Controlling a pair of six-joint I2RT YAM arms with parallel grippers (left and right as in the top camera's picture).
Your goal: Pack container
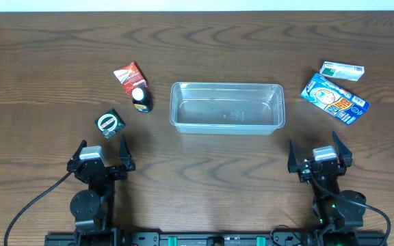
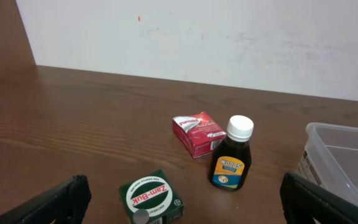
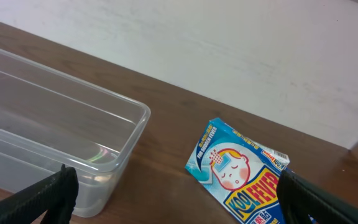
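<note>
The blue Kool Fever box has one long side facing the green-and-white box. Next, my right gripper closes on the middle of the blue Kool Fever box's long side [image 1: 341, 89] [image 3: 271, 164] there.
The clear plastic container [image 1: 226, 107] sits empty at the table's middle; its corner also shows in the left wrist view [image 2: 344, 163] and its end in the right wrist view [image 3: 55, 143]. To its left lie a red packet [image 1: 128, 74], a dark syrup bottle with a white cap [image 1: 140, 99] and a green Zam-Buk box [image 1: 109, 122]. To its right lie a blue Kool Fever box [image 1: 334, 98] and a green-and-white box [image 1: 342, 70]. My left gripper [image 1: 102, 152] is open in front of the green box [image 2: 151, 197]. My right gripper [image 1: 319, 154] is open, with the blue box [image 3: 241, 174] ahead of it.
The dark wooden table [image 1: 46, 68] spreads around everything. A white wall [image 2: 197, 37] rises beyond its far edge. Both arm bases and their cables [image 1: 33, 205] sit along the near edge.
</note>
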